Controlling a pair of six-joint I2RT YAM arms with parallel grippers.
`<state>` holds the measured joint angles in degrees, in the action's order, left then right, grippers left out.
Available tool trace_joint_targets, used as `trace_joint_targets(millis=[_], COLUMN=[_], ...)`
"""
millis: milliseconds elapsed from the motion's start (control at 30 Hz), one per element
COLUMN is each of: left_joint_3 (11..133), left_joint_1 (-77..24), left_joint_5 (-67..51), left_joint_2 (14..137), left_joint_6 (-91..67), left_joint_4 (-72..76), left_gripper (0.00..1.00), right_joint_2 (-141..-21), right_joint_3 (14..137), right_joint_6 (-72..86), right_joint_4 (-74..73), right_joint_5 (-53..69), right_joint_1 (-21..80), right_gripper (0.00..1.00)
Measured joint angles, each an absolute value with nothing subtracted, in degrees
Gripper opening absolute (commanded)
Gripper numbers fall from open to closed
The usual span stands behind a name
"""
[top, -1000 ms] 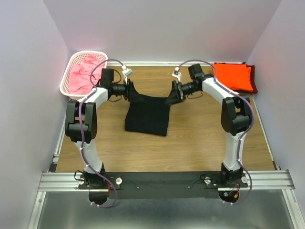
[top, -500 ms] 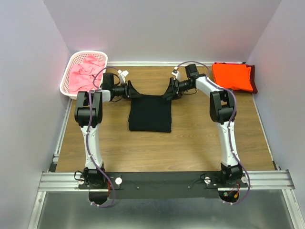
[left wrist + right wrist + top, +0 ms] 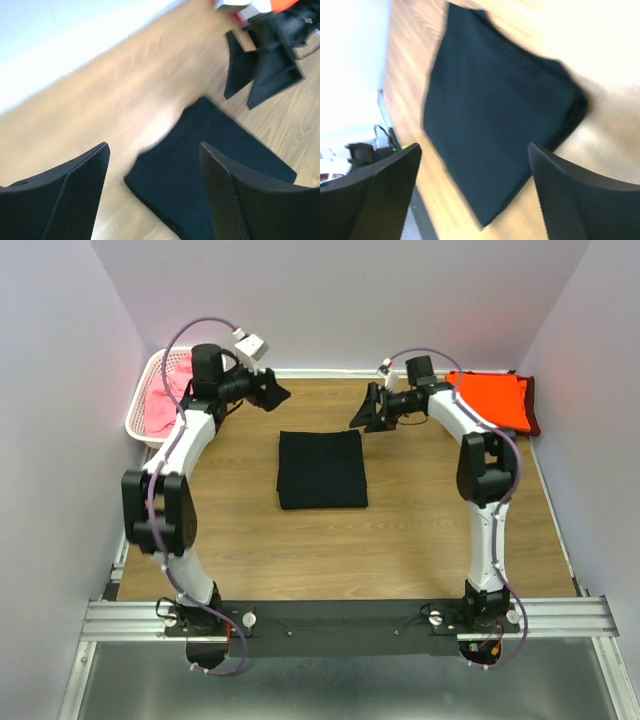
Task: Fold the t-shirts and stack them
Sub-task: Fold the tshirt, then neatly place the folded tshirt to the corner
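My right gripper will grab the black t-shirt's side edge (image 3: 363, 447) (image 3: 567, 128) that faces the orange t-shirt next, around the middle of that edge.
A black t-shirt (image 3: 321, 469) lies folded into a flat rectangle in the middle of the table; it also shows in the left wrist view (image 3: 210, 155) and the right wrist view (image 3: 495, 125). My left gripper (image 3: 273, 392) is open and empty, raised above the table behind the shirt's left corner. My right gripper (image 3: 366, 412) is open and empty, just behind the shirt's right corner. A folded bright orange t-shirt (image 3: 488, 400) lies on a dark maroon one (image 3: 533, 412) at the back right. Pink t-shirts (image 3: 163, 400) fill the basket.
A white lattice basket (image 3: 140, 405) stands at the back left against the wall. The wooden table (image 3: 420, 530) is walled on three sides. A metal rail (image 3: 350, 615) with both arm bases runs along the near edge.
Both grippers have let go of the black shirt's back corners and moved away, the left up and back-left, the right slightly back. The shirt now lies flat, shifted a little right.
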<state>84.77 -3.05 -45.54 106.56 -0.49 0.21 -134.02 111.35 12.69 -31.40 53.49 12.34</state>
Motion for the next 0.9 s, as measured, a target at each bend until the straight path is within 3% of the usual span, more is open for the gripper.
trace_joint_targets(millis=[133, 267, 300, 533, 667, 900], left_joint_3=[78.6, 70.9, 68.5, 59.6, 59.6, 61.5], left_joint_1=[-14.4, -29.8, -33.4, -47.5, -52.8, -53.2], left_joint_5=[-36.5, -29.9, -27.5, -15.3, -12.3, -10.0], left_joint_2=[89.8, 83.0, 83.0, 89.3, 94.2, 100.5], left_joint_6=[14.2, 24.6, 27.2, 35.8, 38.2, 41.8], left_joint_4=[-0.8, -1.3, -1.7, -5.8, -5.7, -5.3], left_gripper=[0.75, 0.63, 0.58, 0.51, 0.49, 0.49], right_joint_2=[-121.7, -109.7, -106.5, -102.5, -102.5, -103.0], right_joint_3=[103.5, 93.1, 88.7, 73.2, 71.1, 71.1], right_joint_6=[14.8, 17.9, 19.1, 25.7, 27.7, 30.4], right_joint_4=[-30.0, -26.7, -24.8, -21.8, -21.8, -19.4], right_joint_5=[50.0, 43.9, 41.3, 32.1, 30.8, 30.8], right_joint_1=[11.2, 10.1, 9.6, 7.2, 6.2, 5.8], right_gripper=[1.00, 1.00, 1.00, 1.00, 1.00, 1.00])
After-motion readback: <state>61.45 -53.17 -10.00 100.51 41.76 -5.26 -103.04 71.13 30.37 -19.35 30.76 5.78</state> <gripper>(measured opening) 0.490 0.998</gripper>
